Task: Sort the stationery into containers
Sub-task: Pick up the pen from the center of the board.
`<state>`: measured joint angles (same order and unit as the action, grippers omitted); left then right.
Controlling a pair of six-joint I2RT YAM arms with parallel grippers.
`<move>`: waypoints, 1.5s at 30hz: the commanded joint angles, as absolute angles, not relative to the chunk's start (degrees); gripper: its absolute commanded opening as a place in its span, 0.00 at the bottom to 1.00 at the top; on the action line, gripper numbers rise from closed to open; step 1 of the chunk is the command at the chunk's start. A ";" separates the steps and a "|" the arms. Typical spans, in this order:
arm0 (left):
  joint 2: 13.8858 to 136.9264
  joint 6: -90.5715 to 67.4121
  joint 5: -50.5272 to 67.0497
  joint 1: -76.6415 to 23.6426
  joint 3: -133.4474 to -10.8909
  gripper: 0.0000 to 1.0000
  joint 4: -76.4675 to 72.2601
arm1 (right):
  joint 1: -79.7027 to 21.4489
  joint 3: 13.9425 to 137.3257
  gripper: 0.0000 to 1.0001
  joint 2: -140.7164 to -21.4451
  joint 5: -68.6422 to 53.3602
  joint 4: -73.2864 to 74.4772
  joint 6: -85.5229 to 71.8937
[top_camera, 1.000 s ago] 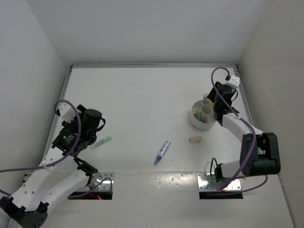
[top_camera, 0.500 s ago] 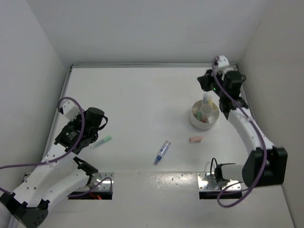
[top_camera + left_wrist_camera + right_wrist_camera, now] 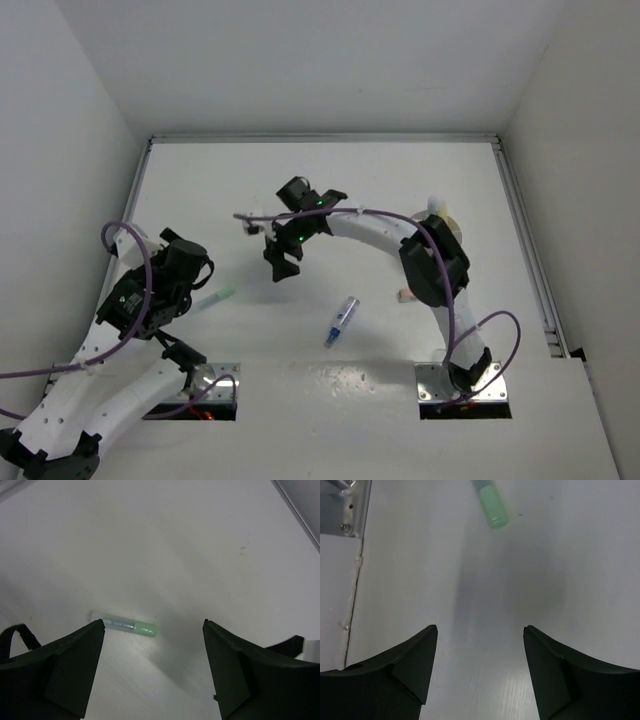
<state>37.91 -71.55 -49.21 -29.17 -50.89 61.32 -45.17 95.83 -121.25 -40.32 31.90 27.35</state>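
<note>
The middle of the green pen's body (image 3: pixel 210 300), just past its solid green end, will be held by my right gripper when it closes around it.
A green pen (image 3: pixel 215 298) lies on the white table at the left. My left gripper (image 3: pixel 190 292) hovers over it, open; in the left wrist view the green pen (image 3: pixel 125 626) lies just ahead of the left fingertip, outside the open left gripper (image 3: pixel 154 625). My right arm reaches across to the left-centre, and its right gripper (image 3: pixel 278 264) is open over bare table. From the right wrist, the green pen (image 3: pixel 491 502) sits far ahead of the open right gripper (image 3: pixel 480 628). A blue pen (image 3: pixel 342 320) lies mid-table. A pink eraser (image 3: pixel 402 296) and the white bowl (image 3: pixel 450 222) are partly hidden behind the right arm.
Two square metal plates (image 3: pixel 210 392) (image 3: pixel 462 385) sit at the near edge by the arm bases; one plate corner (image 3: pixel 340 505) shows in the right wrist view. White walls enclose the table on the left, back and right.
The right arm has swung from above the bowl at the far right across to the left-centre of the table. The left arm has pulled back slightly to the left above the green pen.
</note>
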 commanded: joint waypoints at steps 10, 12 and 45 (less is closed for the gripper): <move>32.78 -83.94 -39.83 -28.21 -49.41 0.09 69.26 | -53.53 112.08 0.56 -130.35 -33.50 24.40 30.25; 34.44 -86.12 -35.19 -28.21 -43.46 0.37 67.77 | -53.53 108.82 0.56 -129.38 -27.96 19.27 26.03; 25.05 -81.21 -53.35 -28.21 -53.88 0.54 74.09 | -61.96 130.60 0.62 -150.72 -40.87 22.94 36.57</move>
